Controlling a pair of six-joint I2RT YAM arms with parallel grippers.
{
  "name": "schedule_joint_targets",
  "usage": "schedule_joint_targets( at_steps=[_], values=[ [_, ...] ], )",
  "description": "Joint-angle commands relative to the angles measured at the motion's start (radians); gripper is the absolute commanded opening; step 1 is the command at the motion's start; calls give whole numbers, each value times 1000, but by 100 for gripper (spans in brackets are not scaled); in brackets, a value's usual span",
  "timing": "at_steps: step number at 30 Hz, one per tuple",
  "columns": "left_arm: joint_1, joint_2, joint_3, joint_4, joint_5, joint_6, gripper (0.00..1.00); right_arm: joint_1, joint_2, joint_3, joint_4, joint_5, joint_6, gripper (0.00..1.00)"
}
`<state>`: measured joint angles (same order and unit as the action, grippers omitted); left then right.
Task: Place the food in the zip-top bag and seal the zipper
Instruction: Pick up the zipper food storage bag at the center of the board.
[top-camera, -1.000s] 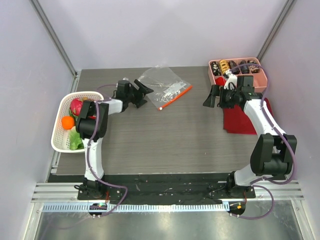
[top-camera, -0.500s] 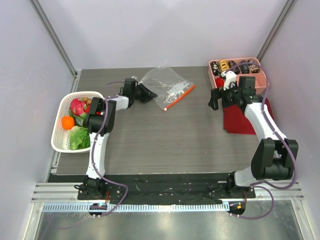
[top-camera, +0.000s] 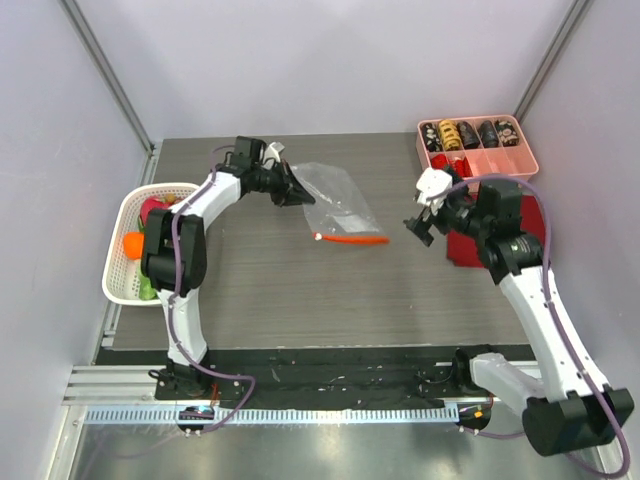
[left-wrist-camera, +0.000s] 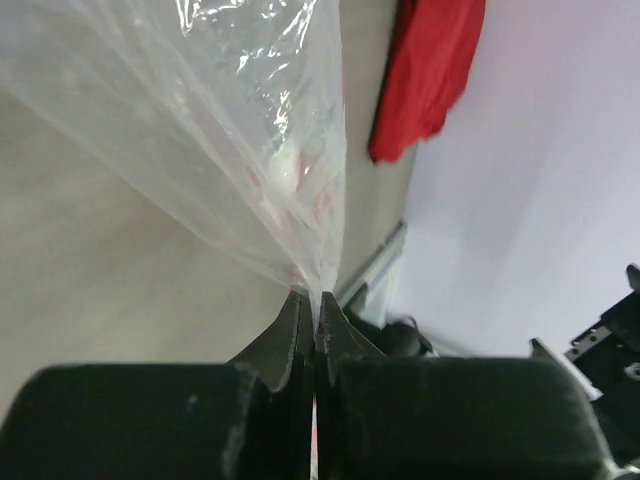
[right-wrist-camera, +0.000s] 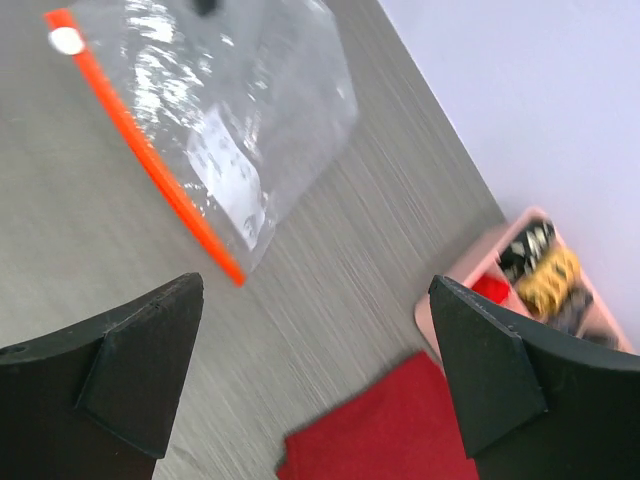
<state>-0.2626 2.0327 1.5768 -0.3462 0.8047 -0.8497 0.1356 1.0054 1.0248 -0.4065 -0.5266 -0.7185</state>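
Next, I move my right gripper to the zip-top bag's orange-red zipper (top-camera: 368, 239) (right-wrist-camera: 192, 216) and close it there, toward the end of the zipper away from its white slider.
The zip-top bag (top-camera: 335, 205) is a clear crinkly pouch in the middle of the table. Its orange-red zipper (top-camera: 352, 238) lies along the near edge. My left gripper (top-camera: 290, 187) is shut on the bag's far-left edge, opposite the zipper. In the left wrist view the film (left-wrist-camera: 230, 120) fans out from the pinched jaws (left-wrist-camera: 315, 300). My right gripper (top-camera: 418, 222) hovers open just right of the zipper's end. Its wrist view has bag (right-wrist-camera: 230, 100) and zipper (right-wrist-camera: 150, 165) ahead at the upper left. An orange fruit (top-camera: 132, 242) and some lettuce (top-camera: 147, 290) lie in the basket, partly hidden by the left arm.
The white basket (top-camera: 150, 190) stands at the table's left edge with a pink dragon fruit (top-camera: 150, 210) inside. A pink compartment tray (top-camera: 478, 148) sits at the back right, with something red in one near compartment. A dark red cloth (top-camera: 465, 245) lies under the right arm.
My left gripper closed on the bag and dragged it toward the table's middle, swinging the zipper to the near side. My right arm rose and came toward the front, still over the cloth and still open.
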Motion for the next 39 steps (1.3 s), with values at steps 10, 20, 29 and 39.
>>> schedule_joint_targets(
  at_steps=[10, 20, 29, 39],
  values=[
    [-4, -178, -308, 85, 323, -242, 0, 450, -301, -385, 268, 215, 4, 91],
    [-4, -207, -371, 162, 344, -345, 0, 705, -269, -686, 649, 499, -154, 81],
    [-6, -218, -396, 191, 360, -381, 0, 710, -80, -727, 909, 611, -160, 69],
    [-3, -230, -437, 265, 367, -448, 0, 710, -122, -758, 874, 498, -191, 67]
  ],
)
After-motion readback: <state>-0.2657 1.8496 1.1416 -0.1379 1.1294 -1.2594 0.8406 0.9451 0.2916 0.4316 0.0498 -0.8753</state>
